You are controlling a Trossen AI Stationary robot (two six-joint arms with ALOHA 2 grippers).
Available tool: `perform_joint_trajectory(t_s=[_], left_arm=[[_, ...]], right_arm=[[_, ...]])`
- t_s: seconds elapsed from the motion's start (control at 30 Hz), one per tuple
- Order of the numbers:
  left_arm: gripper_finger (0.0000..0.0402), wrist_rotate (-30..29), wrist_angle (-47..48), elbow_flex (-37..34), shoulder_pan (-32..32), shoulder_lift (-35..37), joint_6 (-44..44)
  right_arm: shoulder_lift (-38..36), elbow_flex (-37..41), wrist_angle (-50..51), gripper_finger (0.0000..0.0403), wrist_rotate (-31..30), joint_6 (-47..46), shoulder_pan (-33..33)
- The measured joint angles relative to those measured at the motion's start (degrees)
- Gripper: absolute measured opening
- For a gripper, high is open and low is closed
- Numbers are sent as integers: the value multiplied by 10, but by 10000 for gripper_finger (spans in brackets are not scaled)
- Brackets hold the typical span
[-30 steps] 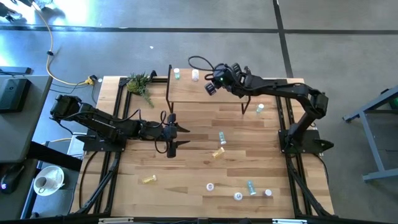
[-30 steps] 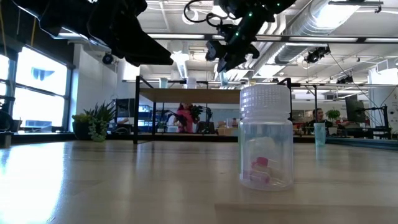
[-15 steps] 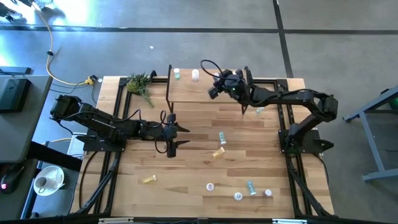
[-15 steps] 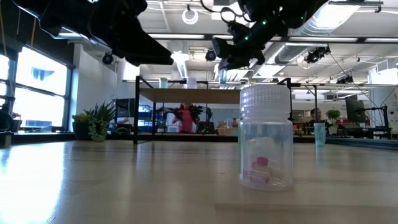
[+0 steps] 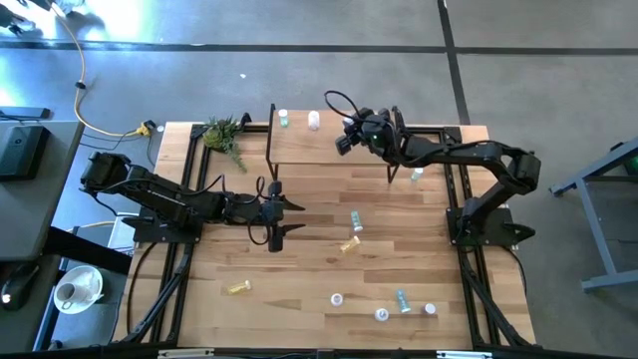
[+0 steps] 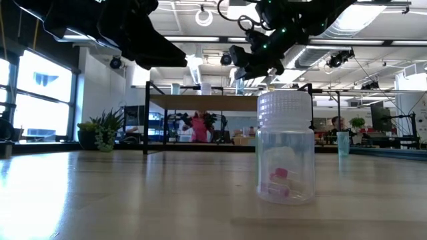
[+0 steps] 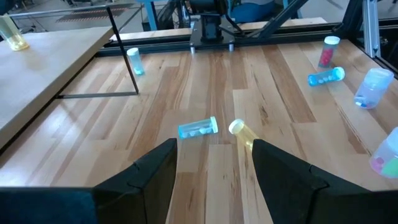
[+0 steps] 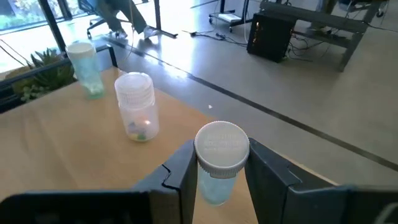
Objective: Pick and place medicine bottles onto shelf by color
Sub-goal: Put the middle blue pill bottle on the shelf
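Note:
I will use my right gripper to stand the pale blue bottle on the shelf's far edge (image 5: 346, 123) (image 8: 217, 200), beside the white bottle.
My right gripper (image 5: 344, 143) hangs over the shelf (image 5: 299, 150) and is shut on a pale blue bottle with a white cap (image 8: 222, 158). A teal bottle (image 5: 283, 119) and a white bottle (image 5: 314, 121) stand upright on the shelf's far edge; they also show in the right wrist view (image 8: 89, 68) (image 8: 137, 106). My left gripper (image 5: 286, 214) is open and empty above the table's middle. Ahead of it a light blue bottle (image 7: 198, 129) and a yellow bottle (image 7: 241, 132) lie on their sides. My right gripper pinches the bottle by its white cap (image 8: 222, 147) between its two fingers (image 8: 184, 169). The fingers come slanting from the table's right side. The bottle stands roughly upright, cap up, above the shelf board; its white cap shows between the fingers.
More bottles lie or stand near the table's near edge (image 5: 238, 287) (image 5: 337, 298) (image 5: 403, 300) (image 5: 430, 309). A teal one (image 5: 416, 174) stands by the shelf's right leg. A clear bottle (image 6: 285, 147) stands close to the low camera. A small plant (image 5: 224, 133) lies at the far left.
My right arm has stretched out lower over the shelf and its gripper has shifted a little toward the table's right edge, still shut on the bottle.

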State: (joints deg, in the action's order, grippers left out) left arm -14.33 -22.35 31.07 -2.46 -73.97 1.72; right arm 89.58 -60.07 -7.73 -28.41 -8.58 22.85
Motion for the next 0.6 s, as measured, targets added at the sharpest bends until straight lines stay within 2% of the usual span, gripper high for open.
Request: perform_joint_trajectory(t_s=[0.6], left_arm=[[198, 0, 0, 0, 0, 0, 0]], right_arm=[[33, 0, -2, 103, -35, 0, -8]])
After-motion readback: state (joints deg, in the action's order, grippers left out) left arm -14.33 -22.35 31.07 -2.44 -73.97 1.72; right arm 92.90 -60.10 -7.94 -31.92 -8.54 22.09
